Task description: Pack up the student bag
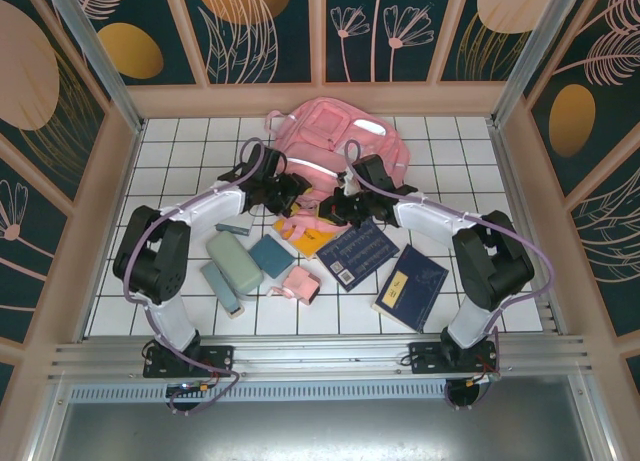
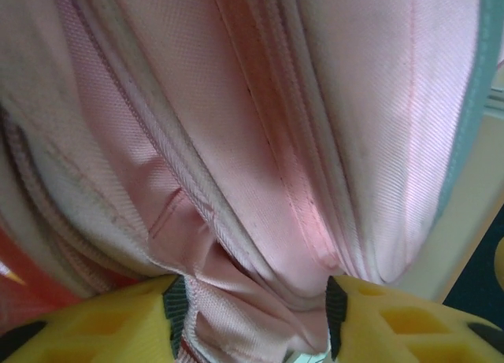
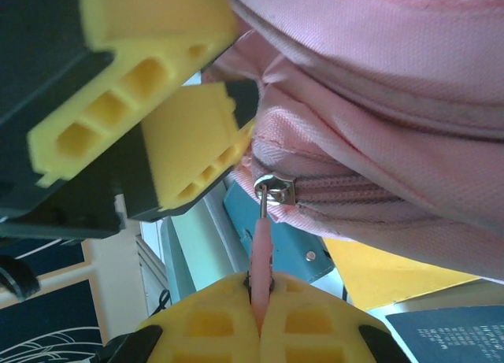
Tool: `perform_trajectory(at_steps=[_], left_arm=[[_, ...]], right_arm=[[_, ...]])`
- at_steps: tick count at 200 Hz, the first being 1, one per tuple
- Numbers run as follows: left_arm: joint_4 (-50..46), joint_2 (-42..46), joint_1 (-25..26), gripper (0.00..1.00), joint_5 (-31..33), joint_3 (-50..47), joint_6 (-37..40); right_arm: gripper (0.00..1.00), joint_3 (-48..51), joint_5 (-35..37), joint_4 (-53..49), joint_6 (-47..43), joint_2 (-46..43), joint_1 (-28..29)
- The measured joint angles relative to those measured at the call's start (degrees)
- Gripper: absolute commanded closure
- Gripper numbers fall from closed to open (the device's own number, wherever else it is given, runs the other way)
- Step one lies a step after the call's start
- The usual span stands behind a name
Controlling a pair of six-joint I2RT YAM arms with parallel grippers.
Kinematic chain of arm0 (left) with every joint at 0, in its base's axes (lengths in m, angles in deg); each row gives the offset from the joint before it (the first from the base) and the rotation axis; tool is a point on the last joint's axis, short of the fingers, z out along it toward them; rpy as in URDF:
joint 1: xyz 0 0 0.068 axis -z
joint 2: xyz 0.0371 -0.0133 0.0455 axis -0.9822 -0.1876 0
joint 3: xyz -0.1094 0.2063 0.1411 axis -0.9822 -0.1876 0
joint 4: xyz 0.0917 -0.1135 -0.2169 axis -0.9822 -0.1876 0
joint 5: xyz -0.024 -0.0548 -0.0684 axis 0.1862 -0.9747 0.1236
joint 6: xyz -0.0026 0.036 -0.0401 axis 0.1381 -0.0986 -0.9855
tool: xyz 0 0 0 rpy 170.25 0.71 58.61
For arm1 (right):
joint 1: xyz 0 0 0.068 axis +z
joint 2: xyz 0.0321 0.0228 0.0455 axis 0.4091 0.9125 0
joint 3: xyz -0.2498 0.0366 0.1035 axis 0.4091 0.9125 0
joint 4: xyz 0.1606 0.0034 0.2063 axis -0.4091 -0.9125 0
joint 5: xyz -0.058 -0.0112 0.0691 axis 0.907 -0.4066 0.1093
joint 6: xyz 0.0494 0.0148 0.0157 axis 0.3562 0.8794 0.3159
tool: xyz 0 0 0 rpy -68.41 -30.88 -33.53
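Note:
I need to pinch the bag's smoother edge point(image 2: 83, 174) with my left gripper while my right gripper pulls the slider along, because the bag's fabric bunches up beside the zipper slider.
The pink student bag point(image 1: 335, 141) lies at the back centre of the white tiled table, and both grippers are at its near edge. My left gripper point(image 1: 288, 189) has a bunched fold of the bag's fabric point(image 2: 260, 127) between its yellow fingers point(image 2: 252, 308), which stand open around it, not yet gripping. My right gripper point(image 1: 335, 209) is shut point(image 3: 262, 288) on the pink zipper pull point(image 3: 262, 237), which hangs taut from the metal slider point(image 3: 276, 188) at the end of the bag's zipper point(image 3: 378, 194). The left gripper's fingers point(image 3: 157, 103) stand just left of the slider.
In front of the bag lie two teal pencil cases point(image 1: 235, 261) point(image 1: 220, 286), a small teal notebook point(image 1: 270, 256), a pink pouch point(image 1: 300, 283), a yellow book point(image 1: 310, 236) and two dark blue books point(image 1: 357, 253) point(image 1: 411, 287). Patterned walls enclose the table on three sides.

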Motion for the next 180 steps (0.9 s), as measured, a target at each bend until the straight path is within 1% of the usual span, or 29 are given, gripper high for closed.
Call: perform_trajectory(at_steps=[30, 42, 83, 121, 150, 180], left_arm=[[-0.28, -2.36, 0.00, 0.91, 0.72, 2.25, 0.13], [-0.72, -2.45, 0.00, 1.00, 1.55, 3.08, 0.48], [-2.01, -2.43, 0.00, 1.00, 3.50, 4.74, 1.64], [-3.19, -2.25, 0.31, 1.00, 5.64, 5.03, 2.14], [-3.17, -1.64, -1.07, 1.00, 7.89, 5.81, 2.82], [-3.17, -0.28, -2.08, 1.00, 9.62, 5.86, 3.61]], right_arm=[[1.00, 0.57, 0.22, 2.75, 0.96, 0.00, 0.35], [1.00, 0.94, 0.22, 3.52, 0.96, 0.00, 0.35], [1.00, 1.18, 1.53, 4.13, 0.09, -0.02, 0.24], [1.00, 4.37, 3.10, 4.11, -1.44, -1.05, -1.07], [1.00, 5.29, 5.11, 1.51, -3.63, -2.91, -1.84], [1.00, 6.32, 6.91, -0.33, -5.29, -4.13, -3.85]])
